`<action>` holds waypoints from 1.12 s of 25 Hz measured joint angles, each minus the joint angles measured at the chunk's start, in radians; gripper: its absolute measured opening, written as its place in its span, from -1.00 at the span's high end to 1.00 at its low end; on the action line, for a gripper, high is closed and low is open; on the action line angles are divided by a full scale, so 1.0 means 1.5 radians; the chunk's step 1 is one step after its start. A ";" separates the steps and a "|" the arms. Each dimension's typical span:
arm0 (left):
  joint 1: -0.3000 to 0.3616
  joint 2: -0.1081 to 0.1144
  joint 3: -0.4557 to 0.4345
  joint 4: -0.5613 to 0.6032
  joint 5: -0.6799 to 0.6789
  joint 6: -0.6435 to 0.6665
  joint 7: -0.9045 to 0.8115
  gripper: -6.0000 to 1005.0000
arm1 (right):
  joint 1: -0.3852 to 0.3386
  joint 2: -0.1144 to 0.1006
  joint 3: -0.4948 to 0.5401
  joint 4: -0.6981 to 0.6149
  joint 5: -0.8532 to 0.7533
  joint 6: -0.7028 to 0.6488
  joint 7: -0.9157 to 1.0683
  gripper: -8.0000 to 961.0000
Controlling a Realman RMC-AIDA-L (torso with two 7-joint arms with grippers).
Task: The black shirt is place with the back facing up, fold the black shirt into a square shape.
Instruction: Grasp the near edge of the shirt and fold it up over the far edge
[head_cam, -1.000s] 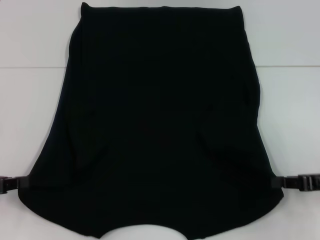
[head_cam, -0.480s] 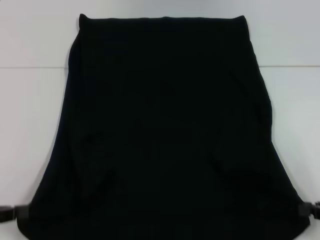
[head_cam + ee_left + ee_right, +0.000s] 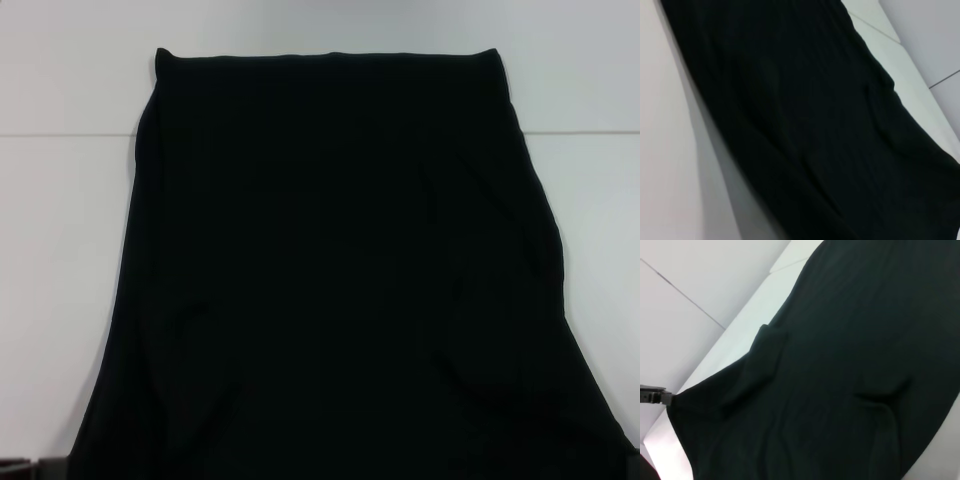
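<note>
Next, my left gripper lets go of the corner of the black shirt on its own side [image 3: 142, 123], where the seam of the table meets the cloth.
The black shirt [image 3: 340, 270] fills most of the head view. Its far edge lies flat on the white table [image 3: 60, 250], and its near part is lifted and stretched wide towards me. My left gripper [image 3: 12, 466] is only a dark sliver at the bottom left corner. In the right wrist view the left gripper [image 3: 654, 396] is shut on a corner of the black shirt [image 3: 840, 365]. My right gripper [image 3: 632, 458] barely shows at the bottom right edge, where the other taut corner ends. The black shirt [image 3: 805, 125] shows no print in any view.
A seam line crosses the white table [image 3: 590, 133] behind the shirt's far part. Bare table shows on both sides of the cloth and beyond its far edge.
Both grippers have drawn the shirt's near corners towards me and farther apart, almost leaving the head view. The shirt's far edge has slid nearer, and the curved neckline has dropped out of view.
</note>
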 joint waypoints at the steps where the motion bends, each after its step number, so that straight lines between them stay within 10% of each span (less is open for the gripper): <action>1: -0.004 0.000 -0.002 -0.003 -0.002 -0.001 0.001 0.94 | 0.001 0.000 0.002 0.000 0.000 -0.002 -0.003 0.85; 6: -0.051 0.013 -0.011 -0.023 -0.022 -0.017 -0.002 0.94 | 0.027 0.002 0.028 0.000 0.016 0.001 -0.004 0.85; 17: -0.235 0.088 -0.014 -0.188 -0.104 -0.246 -0.036 0.94 | 0.156 0.021 0.100 -0.001 0.092 0.112 0.003 0.84; 28: -0.338 0.085 0.066 -0.274 -0.147 -0.577 -0.022 0.94 | 0.271 0.023 0.090 0.020 0.102 0.346 0.053 0.84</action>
